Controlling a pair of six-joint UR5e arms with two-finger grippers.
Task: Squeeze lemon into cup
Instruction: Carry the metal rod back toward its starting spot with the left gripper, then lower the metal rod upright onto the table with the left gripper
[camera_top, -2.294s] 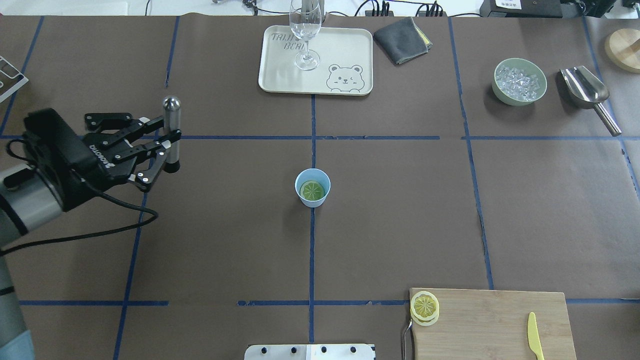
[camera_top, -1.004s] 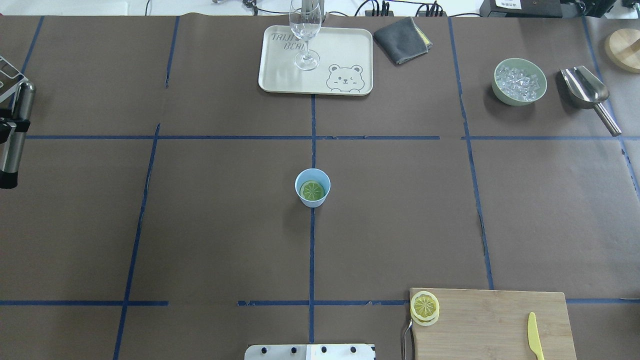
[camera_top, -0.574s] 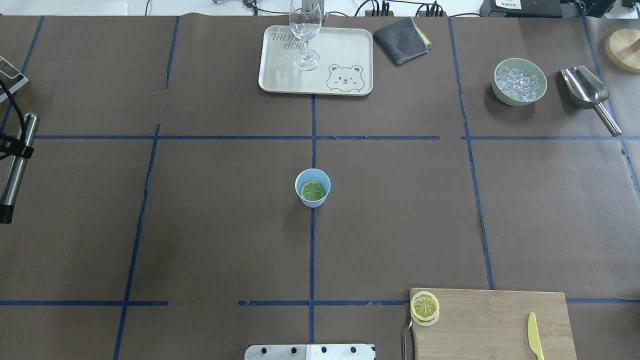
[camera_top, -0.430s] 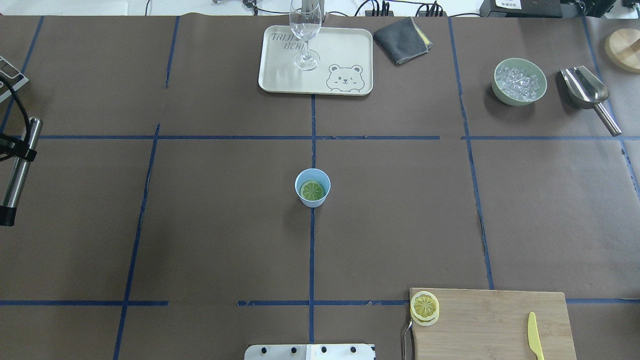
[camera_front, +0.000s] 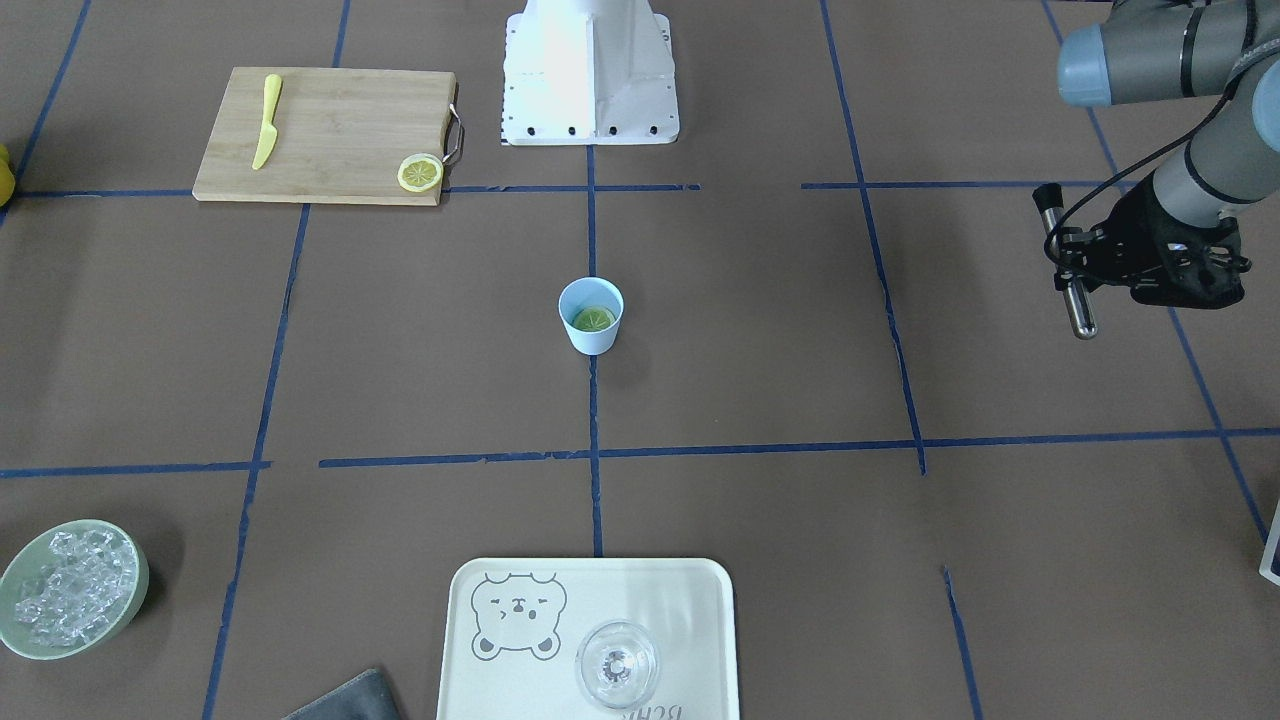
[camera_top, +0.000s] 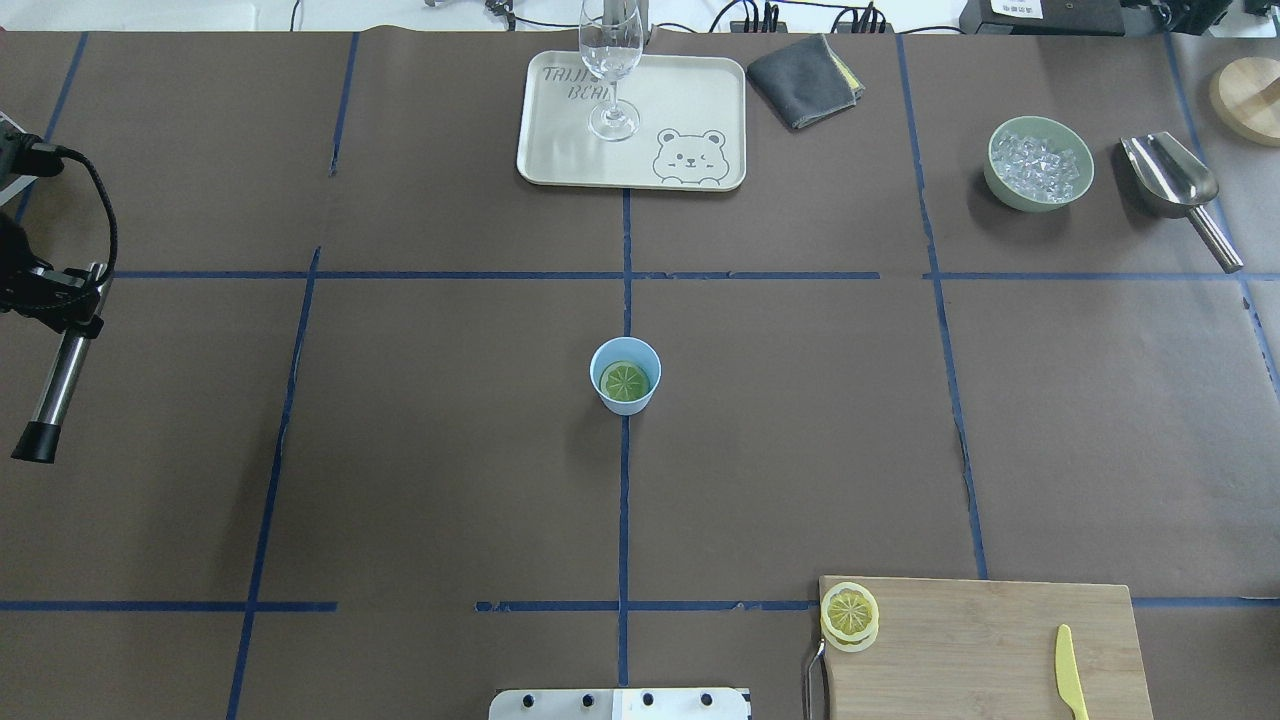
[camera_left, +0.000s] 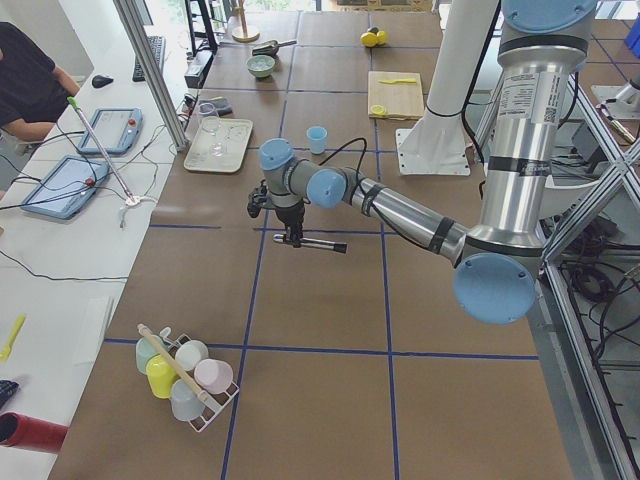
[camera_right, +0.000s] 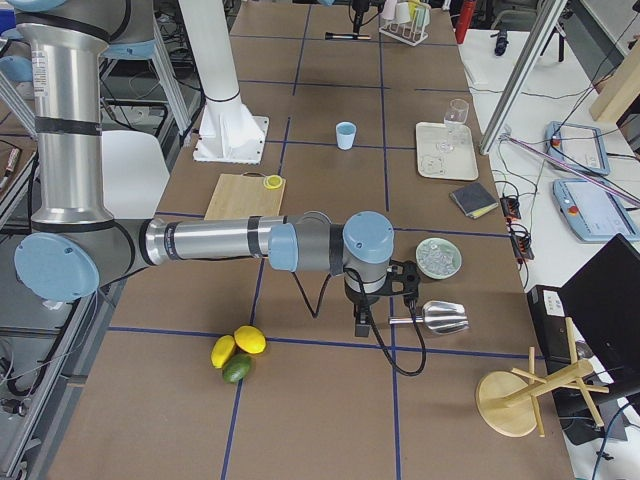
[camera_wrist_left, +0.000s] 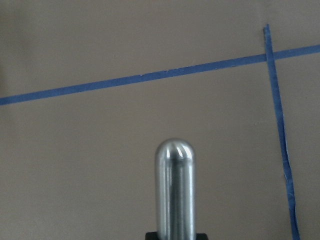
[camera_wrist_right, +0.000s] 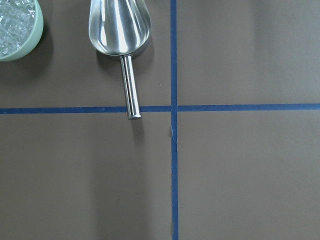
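Note:
I set the steel rod down with my left gripper on the table (camera_front: 976, 304) (camera_wrist_left: 212, 210), beside the next blue tape line toward the cup. The rod is now held far from the cup.
The pale blue cup (camera_top: 625, 375) stands at the table's middle, also in the front view (camera_front: 590, 316). A lemon slice (camera_top: 625, 381) lies flat inside it and looks greenish. A yellow lemon slice (camera_top: 850, 612) lies on the corner of the wooden cutting board (camera_top: 985, 645). My left gripper (camera_top: 75, 295) is at the far left edge, far from the cup, shut on a steel rod with a black tip (camera_top: 58, 375); it also shows in the front view (camera_front: 1075, 262). The rod's end shows in the left wrist view. My right gripper (camera_right: 375, 290) shows only in the right side view; I cannot tell whether it is open or shut.
A tray (camera_top: 690, 100) with a wine glass (camera_top: 610, 70) stands at the back middle, a grey cloth (camera_top: 805, 80) beside it. A green bowl of ice (camera_top: 1038, 163) and a steel scoop (camera_top: 1175, 185) are at the back right. A yellow knife (camera_top: 1070, 675) lies on the board.
My left gripper carried the rod from the mid-left table out to the left edge and tipped it from upright to slanted. Lately it has edged back right. The cup and slices have not moved.

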